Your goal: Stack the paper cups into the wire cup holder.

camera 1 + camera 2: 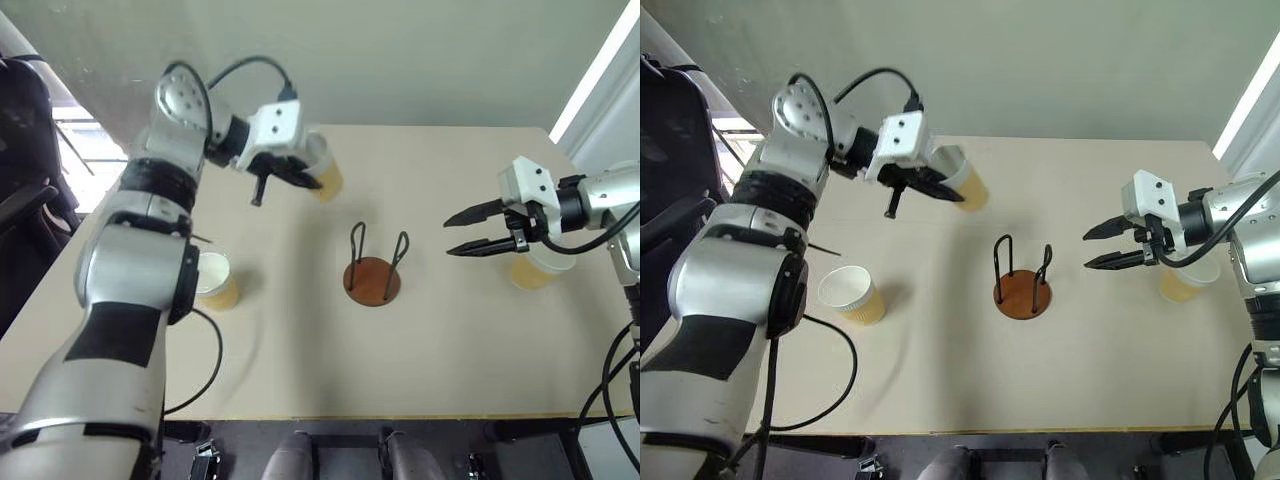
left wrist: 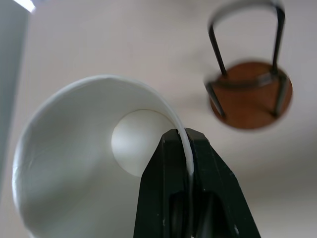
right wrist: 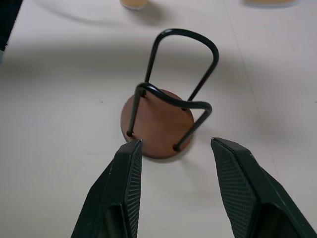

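My left gripper needs to carry the paper cup to the wire cup holder and let go of it there, so that the cup will rest on the brown disc base (image 1: 374, 281) (image 2: 251, 95) between the black loops.
My left gripper (image 1: 940, 190) is shut on the rim of a paper cup (image 1: 968, 184), held tilted in the air above the table's far left part. In the left wrist view the fingertips (image 2: 183, 148) pinch the white wall of that cup (image 2: 79, 163). The wire cup holder (image 1: 372, 266) stands at mid-table, with a brown disc base and two black loops and nothing inside it. A second paper cup (image 1: 216, 280) stands upright at the left, partly behind my left arm. A third cup (image 1: 535, 268) stands at the right, just behind my open right gripper (image 1: 458, 233), which points toward the holder (image 3: 163, 119).
The beige table (image 1: 420, 370) has its front edge near me and a wall behind it. A black cable (image 1: 205, 370) from the left arm loops over the table's front left. A dark chair (image 1: 25, 180) stands off the table's left side.
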